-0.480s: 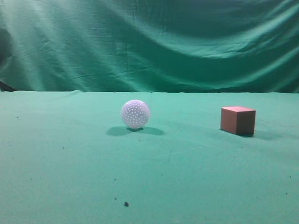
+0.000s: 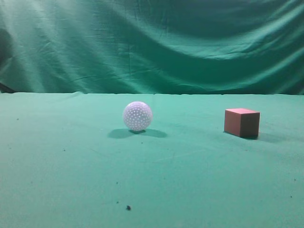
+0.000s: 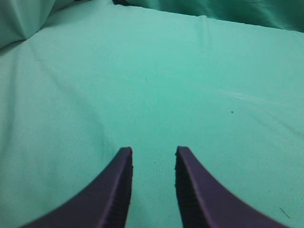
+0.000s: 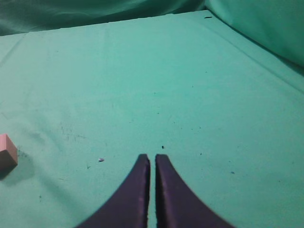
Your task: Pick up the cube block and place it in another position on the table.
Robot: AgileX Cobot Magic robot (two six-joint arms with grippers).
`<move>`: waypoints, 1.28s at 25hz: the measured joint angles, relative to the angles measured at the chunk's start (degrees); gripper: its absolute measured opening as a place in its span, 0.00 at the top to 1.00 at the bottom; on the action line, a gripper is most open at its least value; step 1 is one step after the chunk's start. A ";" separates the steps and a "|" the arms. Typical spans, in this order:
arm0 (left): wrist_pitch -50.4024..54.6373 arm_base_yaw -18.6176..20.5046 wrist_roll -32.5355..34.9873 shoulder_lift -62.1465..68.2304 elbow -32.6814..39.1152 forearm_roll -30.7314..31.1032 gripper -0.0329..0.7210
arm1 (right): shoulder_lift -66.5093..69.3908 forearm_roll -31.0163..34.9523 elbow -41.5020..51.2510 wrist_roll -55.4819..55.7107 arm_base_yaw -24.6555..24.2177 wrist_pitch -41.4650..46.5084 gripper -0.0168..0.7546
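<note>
The robot's right gripper will next move to the reddish-brown cube block and close on its opposite sides (image 2: 242,117) (image 4: 6,151) near the top.
The reddish-brown cube block (image 2: 242,122) stands on the green table (image 2: 190,180) at the right in the exterior view. It also shows at the left edge of the right wrist view (image 4: 6,152), well left of my right gripper (image 4: 152,157), which is shut and empty above the cloth. My left gripper (image 3: 153,152) is open and empty over bare green cloth; the cube does not show in that view. Neither gripper shows in the exterior view.
A light purple ball with white dots (image 2: 137,116) rests on the table left of the cube. A wrinkled green curtain (image 2: 152,42) hangs behind the table. Small dark specks dot the cloth.
</note>
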 joint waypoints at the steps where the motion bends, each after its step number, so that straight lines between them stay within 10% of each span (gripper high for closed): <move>1: 0.00 0.00 0.00 0.00 0.00 0.00 0.61 | 0.00 0.00 0.00 0.00 0.00 0.00 0.98; 8: 0.00 0.00 0.00 0.00 0.00 0.00 0.61 | 0.00 0.66 0.00 0.00 0.00 -2.82 0.98; 17: 0.00 0.00 0.00 0.00 0.00 0.00 0.61 | 0.00 2.16 -0.75 -0.27 0.00 -33.64 0.98; 26: 0.00 0.00 0.00 0.00 0.00 0.00 0.61 | 11.01 5.29 -20.86 0.19 0.00 -1.79 0.98; 32: 0.00 0.00 0.00 0.00 0.00 0.00 0.61 | 17.34 11.85 -22.40 1.39 0.00 3.45 0.98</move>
